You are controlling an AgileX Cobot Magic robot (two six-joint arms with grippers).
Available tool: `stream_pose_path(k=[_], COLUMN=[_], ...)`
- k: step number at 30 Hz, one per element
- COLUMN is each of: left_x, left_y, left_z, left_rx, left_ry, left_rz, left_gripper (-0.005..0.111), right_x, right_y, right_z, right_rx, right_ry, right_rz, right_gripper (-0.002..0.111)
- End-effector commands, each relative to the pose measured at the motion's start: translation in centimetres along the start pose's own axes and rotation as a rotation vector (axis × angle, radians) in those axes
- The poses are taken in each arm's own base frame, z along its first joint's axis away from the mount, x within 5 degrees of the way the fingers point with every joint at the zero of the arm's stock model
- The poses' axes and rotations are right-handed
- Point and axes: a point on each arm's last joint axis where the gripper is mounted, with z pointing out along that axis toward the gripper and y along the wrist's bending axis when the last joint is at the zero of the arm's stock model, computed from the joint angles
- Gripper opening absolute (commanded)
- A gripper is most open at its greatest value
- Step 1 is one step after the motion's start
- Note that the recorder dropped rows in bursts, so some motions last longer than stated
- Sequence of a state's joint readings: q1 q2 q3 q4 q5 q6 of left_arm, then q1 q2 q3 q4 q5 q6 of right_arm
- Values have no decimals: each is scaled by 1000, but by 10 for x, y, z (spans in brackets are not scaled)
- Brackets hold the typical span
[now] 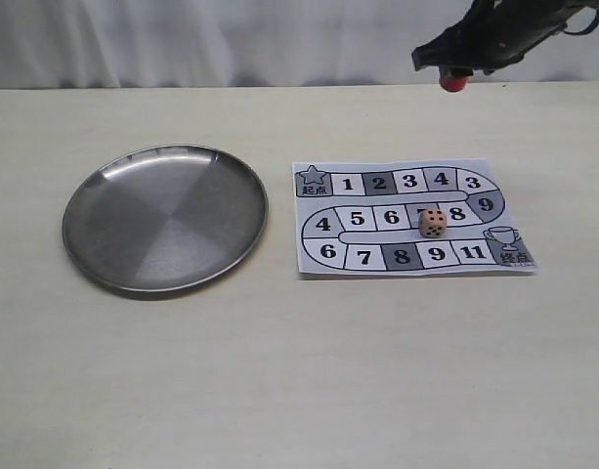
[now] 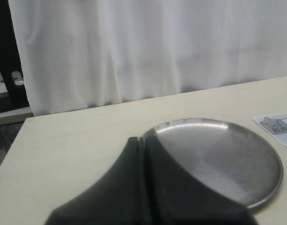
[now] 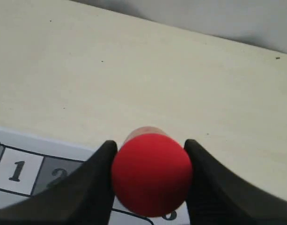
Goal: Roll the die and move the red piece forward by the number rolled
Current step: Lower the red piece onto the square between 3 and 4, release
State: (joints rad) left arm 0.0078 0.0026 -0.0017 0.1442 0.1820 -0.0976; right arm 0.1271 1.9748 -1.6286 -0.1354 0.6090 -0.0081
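I will release the red piece from my right gripper on the board's far-row square [image 1: 442,184] [image 3: 137,199] behind the die.
The red piece [image 1: 454,82] hangs high above the table's far right, clamped in my right gripper [image 1: 453,70]. Up close, the red piece [image 3: 151,173] fills the gap between both black fingers [image 3: 94,183], over the board's first row. The die [image 1: 433,224], pale peach with black pips, rests on the printed board [image 1: 411,217] around the middle row's squares 7 and 8. My left gripper [image 2: 143,140] does not show in the exterior view; its jaws are pressed together with nothing between them, well away from the steel plate [image 2: 255,197].
A round steel plate [image 1: 94,264] lies left of the board. The board shows numbered squares, a star start square [image 1: 312,181] and a trophy end square [image 1: 507,244]. A white curtain backs the table.
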Motion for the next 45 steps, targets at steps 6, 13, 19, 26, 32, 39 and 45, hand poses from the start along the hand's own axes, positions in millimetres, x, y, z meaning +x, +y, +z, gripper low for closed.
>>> stream_pose_path(k=[6,13,19,26,32,39,45], left_x=[0,0,0,0,0,0,0], left_y=[-1,-1,-1,-1,-1,-1,-1], left_z=[0,0,0,0,0,0,0], left_rx=[9,9,9,9,9,9,9], left_ry=[-10,-10,-10,-10,-10,-10,-10], left_rz=[0,0,0,0,0,0,0], left_gripper=[0,0,0,0,0,0,0], right_x=[41,77,81,81,79,50,5], right_y=[2,9,9,9,9,7,-4], right_z=[70,111,114,114,112,83,8], right_rx=[-18,-31,-33,-33,-32,-55,-43], right_ry=[189,346,368,370,358,222,25], right_rz=[28,20,19,19,19,105,104], right_gripper=[5,5,5,5,41,99,45])
